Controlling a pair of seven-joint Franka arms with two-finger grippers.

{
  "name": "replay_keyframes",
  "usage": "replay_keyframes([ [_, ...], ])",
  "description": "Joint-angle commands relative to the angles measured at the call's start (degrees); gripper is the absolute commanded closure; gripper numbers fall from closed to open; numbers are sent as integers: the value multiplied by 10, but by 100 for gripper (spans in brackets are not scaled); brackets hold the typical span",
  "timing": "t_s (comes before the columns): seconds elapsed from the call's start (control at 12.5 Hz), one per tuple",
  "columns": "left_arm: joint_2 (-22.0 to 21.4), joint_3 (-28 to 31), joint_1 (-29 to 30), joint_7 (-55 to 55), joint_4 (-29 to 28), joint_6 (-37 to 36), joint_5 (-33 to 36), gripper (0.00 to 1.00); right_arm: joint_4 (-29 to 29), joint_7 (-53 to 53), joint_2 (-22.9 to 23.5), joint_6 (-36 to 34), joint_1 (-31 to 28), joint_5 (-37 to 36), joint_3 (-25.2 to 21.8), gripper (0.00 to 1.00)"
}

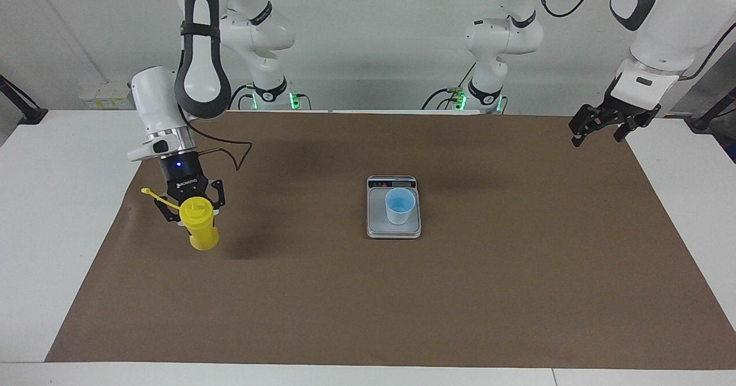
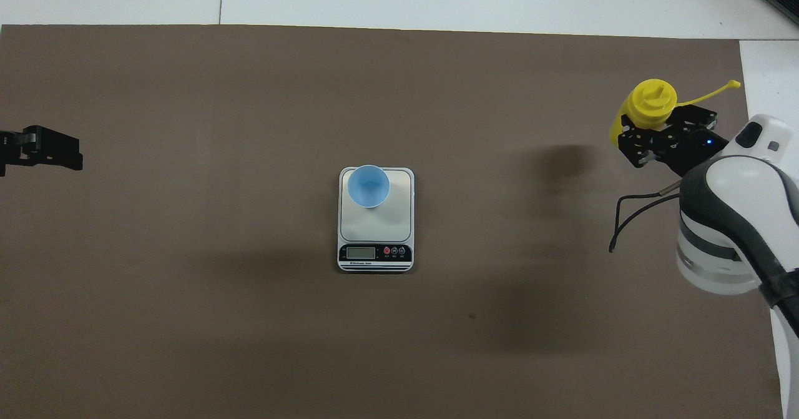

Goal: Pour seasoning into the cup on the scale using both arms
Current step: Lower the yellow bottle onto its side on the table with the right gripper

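Observation:
Next, my right gripper lets go of the yellow seasoning bottle on the brown mat, just to the scale side of its fingers (image 2: 597, 167). The bottle is now a little above the mat.
My right gripper (image 1: 192, 205) (image 2: 649, 137) is shut on the yellow seasoning bottle (image 1: 199, 225) (image 2: 651, 99). It holds the bottle upright, a little above the brown mat at the right arm's end of the table. The bottle's cap is on and its thin tip strap (image 1: 153, 195) (image 2: 718, 91) sticks out sideways. The light blue cup (image 1: 399, 205) (image 2: 368, 185) stands upright on the silver-grey scale (image 1: 394, 232) (image 2: 377, 225) at the middle of the table. My left gripper (image 1: 602, 126) (image 2: 42, 149) hangs open and empty over the mat's edge at the left arm's end.
A brown mat (image 1: 517, 271) (image 2: 187, 313) covers most of the white table. The scale's display strip (image 2: 361, 253) is on the side nearest the robots. A loose black cable (image 1: 238, 156) (image 2: 618, 219) hangs from the right arm's wrist.

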Motion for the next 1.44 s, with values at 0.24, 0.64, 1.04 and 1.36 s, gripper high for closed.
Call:
replay_keyframes([
  [0.24, -10, -3, 7, 3, -6, -7, 0, 0, -8, -182, 5, -39, -15, 167, 3, 85],
  [0.64, -10, -3, 7, 3, -6, -8, 0, 0, -8, -280, 27, -102, -48, 233, 3, 85],
  [1.04, -10, -3, 7, 3, -6, -7, 0, 0, -24, -311, 36, -139, -65, 274, 3, 85],
  [1.36, -10, -3, 6, 3, -6, -8, 0, 0, -40, -312, 41, -163, -73, 306, 3, 79],
])
